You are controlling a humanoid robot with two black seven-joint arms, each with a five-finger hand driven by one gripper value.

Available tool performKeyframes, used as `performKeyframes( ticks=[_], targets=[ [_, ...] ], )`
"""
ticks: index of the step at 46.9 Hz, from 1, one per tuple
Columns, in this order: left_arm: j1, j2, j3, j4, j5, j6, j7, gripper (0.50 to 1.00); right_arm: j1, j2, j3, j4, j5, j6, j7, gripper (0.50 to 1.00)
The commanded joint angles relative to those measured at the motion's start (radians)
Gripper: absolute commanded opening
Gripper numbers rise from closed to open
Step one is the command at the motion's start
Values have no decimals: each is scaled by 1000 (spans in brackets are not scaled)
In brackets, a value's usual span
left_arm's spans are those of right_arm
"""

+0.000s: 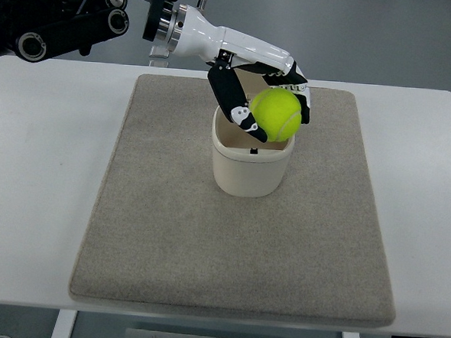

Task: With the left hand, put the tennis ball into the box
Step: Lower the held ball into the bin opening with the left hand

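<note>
Next, my left gripper releases the tennis ball inside the cream box's opening (248,135), just behind the box's front rim. The ball now hangs above the opening.
A yellow-green tennis ball (277,115) is held in my left hand (269,103), whose black thumb and white-and-black fingers (237,108) are curled around it. The ball hangs just above the far right rim of a cream, round-cornered box (248,170) that stands upright on a beige mat (236,239). My left arm reaches in from the upper left. The box's open mouth shows under the hand, partly hidden by the thumb and ball.
The mat lies on a white table (49,166) whose front edge runs along the bottom of the picture. Grey floor shows beyond the table's far edge. The black arm joints (66,21) sit at the upper left.
</note>
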Motion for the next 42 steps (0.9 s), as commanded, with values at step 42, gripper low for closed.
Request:
performKeyframes(
  ticks=[42],
  targets=[
    [18,4,49,20,102,132,0,500,0,0,0,0,0,0,0,901]
  ],
)
